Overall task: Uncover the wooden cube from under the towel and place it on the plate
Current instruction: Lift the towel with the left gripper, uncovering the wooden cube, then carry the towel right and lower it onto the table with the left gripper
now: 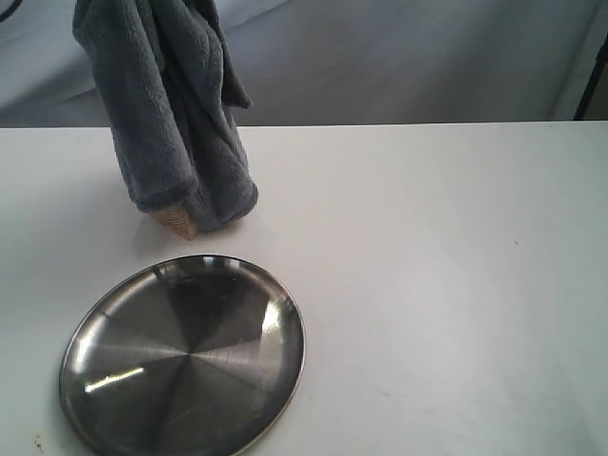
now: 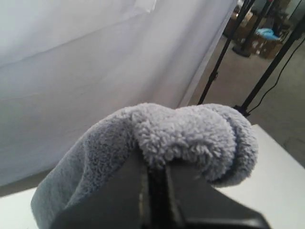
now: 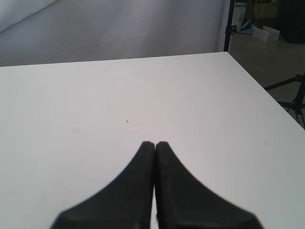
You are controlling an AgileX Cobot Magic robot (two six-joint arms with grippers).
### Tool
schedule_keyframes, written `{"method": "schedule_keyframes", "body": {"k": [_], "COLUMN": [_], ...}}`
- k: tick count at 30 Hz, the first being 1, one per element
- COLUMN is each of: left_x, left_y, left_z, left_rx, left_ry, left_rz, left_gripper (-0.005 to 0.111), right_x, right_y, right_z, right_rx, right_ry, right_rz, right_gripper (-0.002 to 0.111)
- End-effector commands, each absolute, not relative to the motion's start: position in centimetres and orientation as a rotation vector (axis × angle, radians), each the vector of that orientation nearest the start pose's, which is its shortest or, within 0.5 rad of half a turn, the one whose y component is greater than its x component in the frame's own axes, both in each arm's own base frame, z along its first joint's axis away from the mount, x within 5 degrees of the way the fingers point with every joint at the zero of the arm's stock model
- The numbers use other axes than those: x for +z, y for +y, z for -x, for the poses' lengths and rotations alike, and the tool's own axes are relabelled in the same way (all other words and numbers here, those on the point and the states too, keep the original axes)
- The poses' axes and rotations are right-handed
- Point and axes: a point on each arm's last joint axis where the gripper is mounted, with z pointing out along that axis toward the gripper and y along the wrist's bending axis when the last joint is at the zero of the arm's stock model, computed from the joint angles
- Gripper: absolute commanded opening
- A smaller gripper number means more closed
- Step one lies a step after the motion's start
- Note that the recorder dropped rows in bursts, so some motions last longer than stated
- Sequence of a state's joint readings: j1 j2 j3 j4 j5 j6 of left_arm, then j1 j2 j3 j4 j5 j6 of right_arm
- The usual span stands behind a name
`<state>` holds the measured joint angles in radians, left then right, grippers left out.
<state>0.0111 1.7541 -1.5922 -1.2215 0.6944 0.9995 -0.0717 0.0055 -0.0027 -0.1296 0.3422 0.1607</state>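
Observation:
My left gripper is going to release the towel on the bare white table point(image 1: 344, 220) next to the wooden cube, just past the plate.
The grey-blue towel point(image 1: 180, 104) hangs lifted in a tall bunch at the back left, its top running out of the exterior view. Under its lower hem a corner of the wooden cube point(image 1: 177, 222) shows on the table. The steel plate point(image 1: 104, 380) lies in front, near the front left edge, with nothing on it. In the left wrist view my left gripper point(image 2: 155, 164) is shut on a fold of the towel point(image 2: 186, 133). My right gripper point(image 3: 155, 144) is shut and holds nothing, low over bare white table; it does not show in the exterior view.
The white table point(image 1: 427, 285) stretches to the right of the plate and towel. A pale backdrop sheet point(image 2: 95, 71) hangs behind the table. Black stand legs point(image 2: 224, 52) and boxes stand on the floor beyond the table's edge.

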Motion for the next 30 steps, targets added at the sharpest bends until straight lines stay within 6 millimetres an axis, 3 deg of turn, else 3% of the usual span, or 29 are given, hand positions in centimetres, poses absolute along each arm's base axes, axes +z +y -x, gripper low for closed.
{"method": "schedule_keyframes", "body": {"k": [1,10,16,20,24,26,30], "left_x": [40.2,42.9,43.4,43.7,43.1,42.1,38.8], "left_y": [-5.5,-6.4,-7.5,-11.9,-17.3,-19.6,-21.3], "left_z": [-40.4,-39.5,-39.0,-38.0,-36.8,-36.6,-37.6], "left_rx": [-0.781,-0.967,-1.044,-1.097,-0.983,-0.992,-0.962], "left_ry": [1.773,1.578,1.518,1.446,1.440,1.465,1.543], "left_rz": [-0.274,-0.342,-0.382,-0.498,-0.627,-0.664,-0.768], "left_gripper": [0.000,0.000,0.000,0.000,0.000,0.000,0.000], "right_x": [18.3,18.3,18.3,18.3,18.3,18.3,18.3], "right_y": [-0.8,-0.8,-0.8,-0.8,-0.8,-0.8,-0.8], "right_z": [-5.3,-5.3,-5.3,-5.3,-5.3,-5.3,-5.3], "right_rx": [-0.064,-0.064,-0.064,-0.064,-0.064,-0.064,-0.064], "right_ry": [1.817,1.817,1.817,1.817,1.817,1.817,1.817], "right_rz": [-0.143,-0.143,-0.143,-0.143,-0.143,-0.143,-0.143], "right_gripper": [0.000,0.000,0.000,0.000,0.000,0.000,0.000]}}
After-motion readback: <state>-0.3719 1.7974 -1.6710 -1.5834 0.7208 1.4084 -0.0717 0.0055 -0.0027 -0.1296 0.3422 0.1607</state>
